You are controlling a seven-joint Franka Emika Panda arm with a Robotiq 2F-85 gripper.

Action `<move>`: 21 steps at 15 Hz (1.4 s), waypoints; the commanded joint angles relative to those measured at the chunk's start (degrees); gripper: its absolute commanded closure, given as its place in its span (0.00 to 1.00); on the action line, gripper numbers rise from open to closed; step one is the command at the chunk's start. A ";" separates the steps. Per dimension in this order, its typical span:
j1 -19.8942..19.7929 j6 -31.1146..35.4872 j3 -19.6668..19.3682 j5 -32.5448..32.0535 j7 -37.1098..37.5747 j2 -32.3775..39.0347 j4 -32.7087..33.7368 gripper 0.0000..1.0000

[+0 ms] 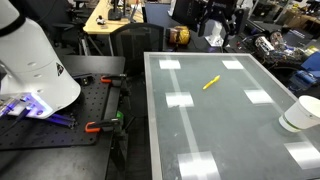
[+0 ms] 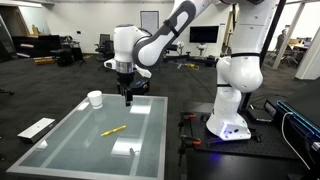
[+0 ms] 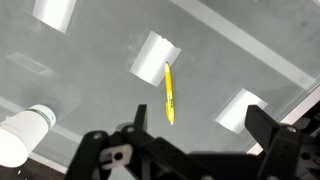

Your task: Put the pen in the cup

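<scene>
The gripper should next move to the yellow pen's end farther from the black bench [image 1: 216,79] [image 3: 170,116] and close there, leaving the other end sticking out.
The yellow pen [image 1: 211,83] lies flat on the glass table [image 1: 230,140] near its middle; it also shows in an exterior view [image 2: 113,130] and in the wrist view [image 3: 168,93]. The white cup [image 1: 300,113] stands upright near a table edge, apart from the pen, and shows in an exterior view [image 2: 95,99] and at the wrist view's lower left [image 3: 25,132]. My gripper [image 2: 128,98] hangs above the table, open and empty. In the wrist view its fingers [image 3: 200,135] are spread wide, with the pen below and just off the left finger.
The robot base [image 1: 30,60] stands on a black bench beside the table, with orange-handled clamps [image 1: 100,126] at the bench edge. A flat white object [image 2: 37,128] lies beside the table. Office furniture and chairs stand further back.
</scene>
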 commanded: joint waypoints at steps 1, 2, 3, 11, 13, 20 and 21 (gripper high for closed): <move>-0.59 1.69 0.91 1.74 -4.31 7.40 4.84 0.00; -0.88 2.01 1.23 2.13 -5.40 9.24 5.82 0.00; -1.11 2.13 1.65 2.59 -6.27 10.90 6.76 0.00; -2.57 1.07 3.54 0.59 -4.29 19.04 10.18 0.00; -2.67 1.07 3.68 0.51 -4.24 20.54 11.09 0.00; -3.23 2.97 3.81 -0.10 -5.82 22.48 12.73 0.00; -3.40 3.35 3.83 -0.50 -6.27 23.00 13.13 0.00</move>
